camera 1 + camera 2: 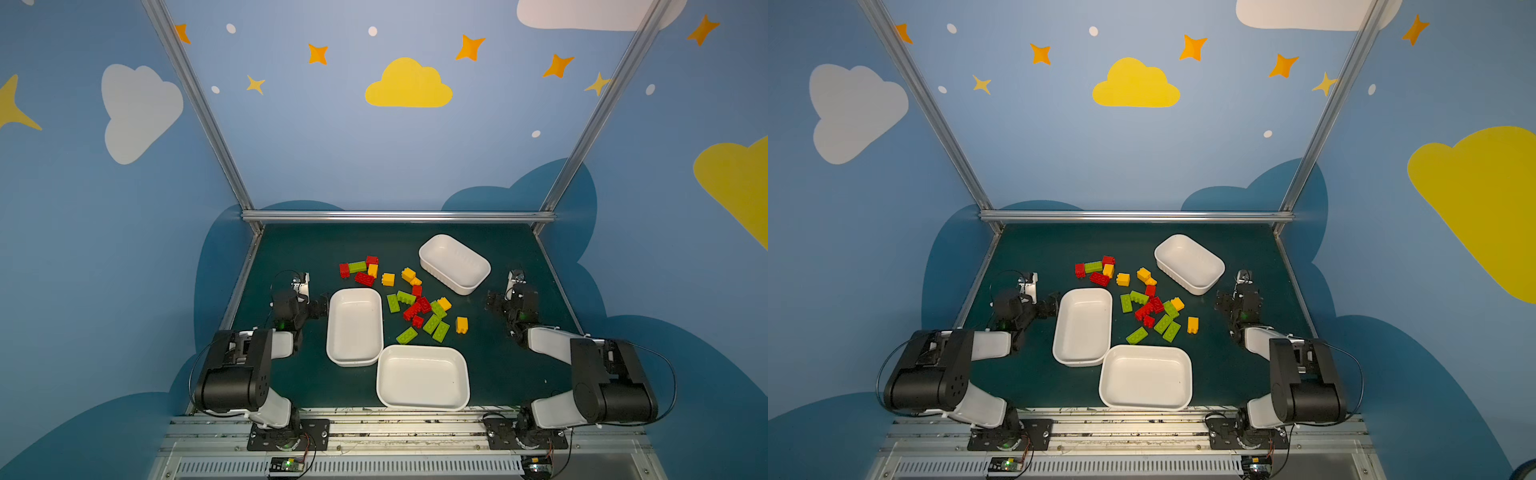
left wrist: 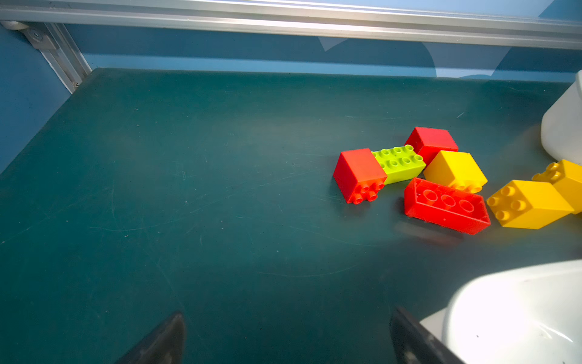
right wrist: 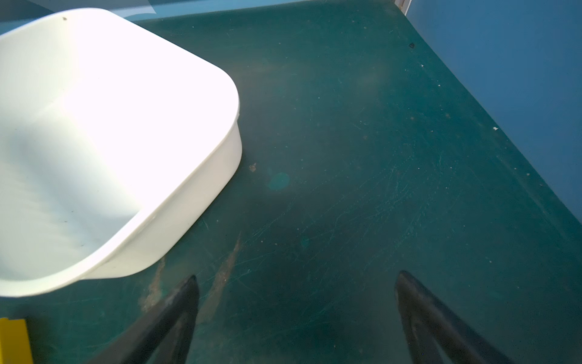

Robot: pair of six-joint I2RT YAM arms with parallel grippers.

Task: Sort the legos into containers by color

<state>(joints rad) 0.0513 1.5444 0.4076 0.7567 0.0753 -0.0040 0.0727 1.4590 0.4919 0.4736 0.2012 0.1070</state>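
Note:
I will close my left gripper on the sides of the red lego (image 1: 344,270) (image 2: 360,174) at the lime green lego's end, away from the yellow-orange legos.
Red, lime green and yellow-orange legos (image 1: 415,303) (image 1: 1148,305) lie loose in the middle of the dark green table, with a smaller cluster (image 1: 361,268) (image 2: 409,176) farther back. Three white containers stand empty: one at the left (image 1: 332,332), one at the front (image 1: 422,405), one at the back right (image 1: 478,282) (image 3: 220,151). My left gripper (image 1: 322,305) (image 2: 288,315) hovers open just left of the left container (image 2: 456,302), holding nothing. Open and empty too, my right gripper (image 1: 492,303) (image 3: 297,277) sits beside the back-right container.
An aluminium rail (image 1: 399,216) closes the table's back edge and slanted posts run up both sides. Blue walls stand close to the left and right table edges. The arm bases (image 1: 286,432) are mounted on the front rail.

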